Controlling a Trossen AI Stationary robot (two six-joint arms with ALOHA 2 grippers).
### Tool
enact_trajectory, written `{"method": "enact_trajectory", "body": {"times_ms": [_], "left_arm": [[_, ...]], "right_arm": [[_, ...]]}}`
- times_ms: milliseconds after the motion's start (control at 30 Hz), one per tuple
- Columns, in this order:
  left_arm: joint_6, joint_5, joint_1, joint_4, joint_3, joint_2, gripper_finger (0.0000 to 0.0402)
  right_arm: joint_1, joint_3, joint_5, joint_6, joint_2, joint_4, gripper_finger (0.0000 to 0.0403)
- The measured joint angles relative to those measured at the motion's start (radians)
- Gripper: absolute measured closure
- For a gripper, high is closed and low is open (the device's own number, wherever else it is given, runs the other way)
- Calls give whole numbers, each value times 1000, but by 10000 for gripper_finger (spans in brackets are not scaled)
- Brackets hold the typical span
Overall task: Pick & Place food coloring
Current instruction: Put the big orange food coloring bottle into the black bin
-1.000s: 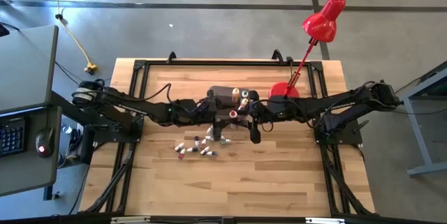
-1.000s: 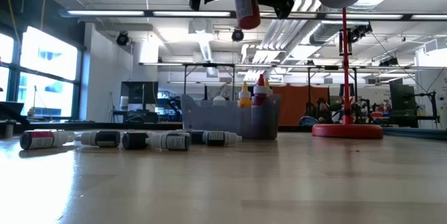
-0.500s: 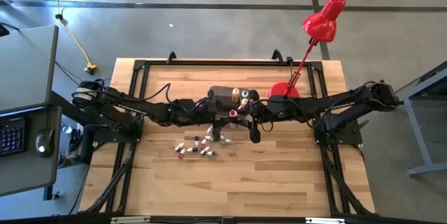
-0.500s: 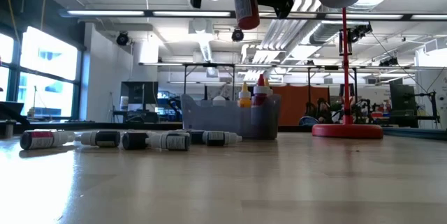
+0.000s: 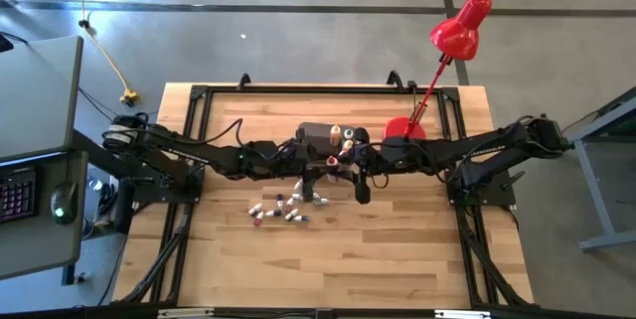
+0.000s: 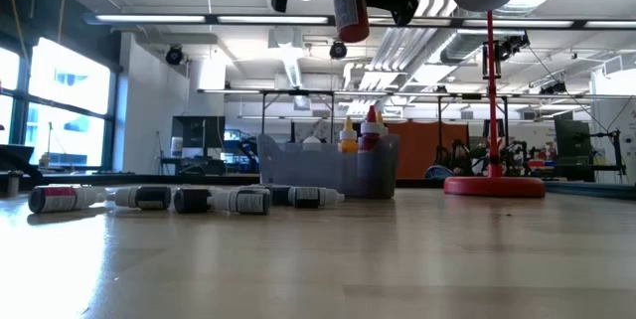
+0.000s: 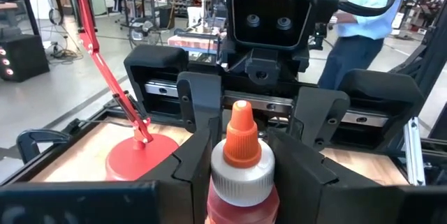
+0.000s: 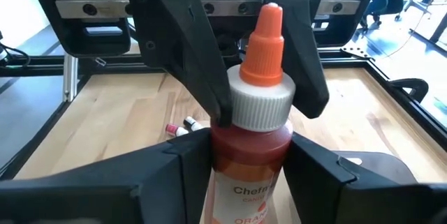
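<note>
I should release the orange food coloring bottle from my left gripper in the dark grey bin (image 5: 334,144), close to the upright bottles.
A food coloring bottle (image 8: 250,147) with an orange tip, a white ribbed collar and red contents hangs high above the table's middle (image 6: 349,6). Both grippers are shut on it. My left gripper (image 7: 242,165) reaches it from the table's left (image 5: 326,163), and my right gripper (image 8: 250,172) from the right (image 5: 345,161). Several slim vials (image 5: 276,208) lie on their sides on the wood below (image 6: 189,199). More bottles (image 6: 348,135) stand upright in the dark grey bin (image 5: 316,136). My left gripper has the bottle's white ribbed collar (image 7: 222,175) between its two fingers (image 8: 202,63), which come level from the table's left. The bottle stands upright, clear of the table. My right gripper pinches the red body just under the collar (image 8: 248,151) between its two fingers (image 8: 174,172), coming from the table's right and slanting slightly down. The bottle's lower end (image 6: 353,29) hangs below the fingers.
The red desk lamp's base (image 5: 404,128) stands right of the bin, and its stem (image 6: 490,100) rises beside the arms. A person (image 7: 363,15) stands beyond the table. Bare wood lies toward the near edge (image 5: 328,269).
My left gripper's fingers have closed in onto the bottle's collar. Both arms and the bottle have stayed where they were.
</note>
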Motion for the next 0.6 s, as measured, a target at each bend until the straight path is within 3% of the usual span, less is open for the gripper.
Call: {"method": "enact_trajectory", "body": {"times_ms": [333, 600], "left_arm": [[-7, -46, 0, -35, 0, 0, 290], [-11, -130, 0, -111, 0, 0, 293]], "right_arm": [[0, 0, 14, 2, 0, -61, 219], [2, 0, 200, 7, 0, -290, 202]]}}
